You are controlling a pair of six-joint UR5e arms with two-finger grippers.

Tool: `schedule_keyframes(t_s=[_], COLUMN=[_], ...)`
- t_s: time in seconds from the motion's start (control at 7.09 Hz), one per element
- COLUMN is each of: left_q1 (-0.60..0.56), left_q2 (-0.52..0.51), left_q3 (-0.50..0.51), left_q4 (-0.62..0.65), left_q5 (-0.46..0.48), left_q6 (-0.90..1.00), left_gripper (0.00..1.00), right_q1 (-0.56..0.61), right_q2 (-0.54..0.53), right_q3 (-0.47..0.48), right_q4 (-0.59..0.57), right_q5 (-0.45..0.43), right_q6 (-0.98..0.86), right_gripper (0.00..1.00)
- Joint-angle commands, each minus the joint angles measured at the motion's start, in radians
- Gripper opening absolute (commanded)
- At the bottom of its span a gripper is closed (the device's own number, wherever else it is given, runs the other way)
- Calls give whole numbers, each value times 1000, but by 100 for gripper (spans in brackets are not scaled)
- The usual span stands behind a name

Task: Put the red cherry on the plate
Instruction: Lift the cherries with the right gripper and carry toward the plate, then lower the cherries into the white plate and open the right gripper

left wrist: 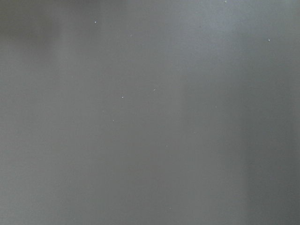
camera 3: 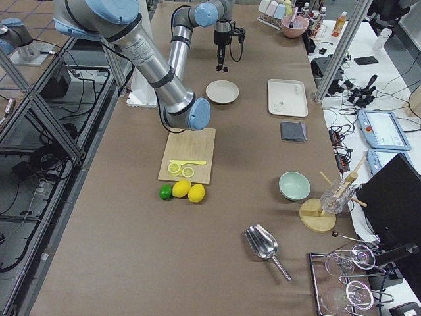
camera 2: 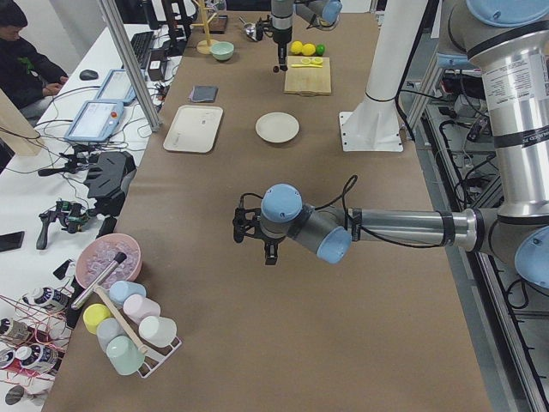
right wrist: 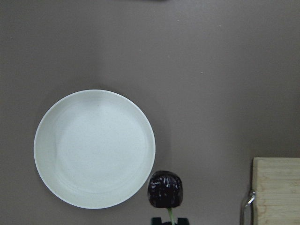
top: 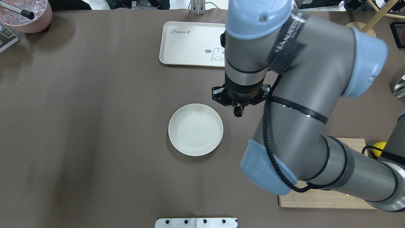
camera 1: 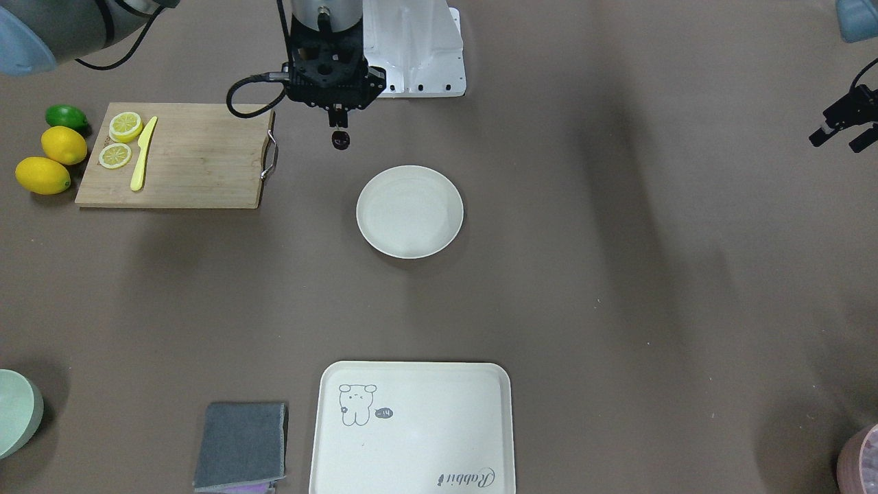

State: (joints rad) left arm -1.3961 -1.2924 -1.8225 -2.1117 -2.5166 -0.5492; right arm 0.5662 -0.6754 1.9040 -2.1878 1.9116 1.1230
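Note:
The robot's right gripper will put the red cherry down near the middle of the round cream-white plate (camera 1: 413, 217) (right wrist: 92, 141).
The red cherry (camera 1: 341, 140), dark maroon and near-black, hangs by its stem from my right gripper (camera 1: 339, 125), which is shut on the stem above the table. In the right wrist view the cherry (right wrist: 165, 189) hangs just off the lower right rim of the plate (right wrist: 93, 148), not over it. The plate (camera 1: 409, 211) is round, cream-white and holds nothing. In the overhead view the cherry (top: 238, 112) is just right of the plate (top: 195, 129). My left gripper (camera 1: 842, 136) hovers far from the plate with its fingers apart; its wrist view shows only bare table.
A wooden cutting board (camera 1: 175, 154) with lemon slices and a yellow knife (camera 1: 143, 154) lies beside the right gripper. Lemons (camera 1: 55, 159) and a lime (camera 1: 66, 116) lie past it. A cream rabbit tray (camera 1: 411, 429), grey cloth (camera 1: 241, 444) and green bowl (camera 1: 15, 412) line the far edge.

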Motion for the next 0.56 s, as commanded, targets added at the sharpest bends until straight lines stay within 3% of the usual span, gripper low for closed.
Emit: schedule_keyframes(t_s=[0.0,0.28,0.42], left_q1=[-6,-14,-14], left_q2=[10,30,31], left_q3=[-4,-17,-17], left_q4=[-1,-1,-1], left_q5=[-1,1,4], left_q6=[0,0,0], left_gripper=[99,99,99], right_q1=[-40,-40,-49], right_q2=[14,23,28], right_q3=[-174,-328,-363], right_q4=[202,387,420], right_q5=[-45,-57,-66], right_q6=[72,89,112], right_gripper=[0,0,0])
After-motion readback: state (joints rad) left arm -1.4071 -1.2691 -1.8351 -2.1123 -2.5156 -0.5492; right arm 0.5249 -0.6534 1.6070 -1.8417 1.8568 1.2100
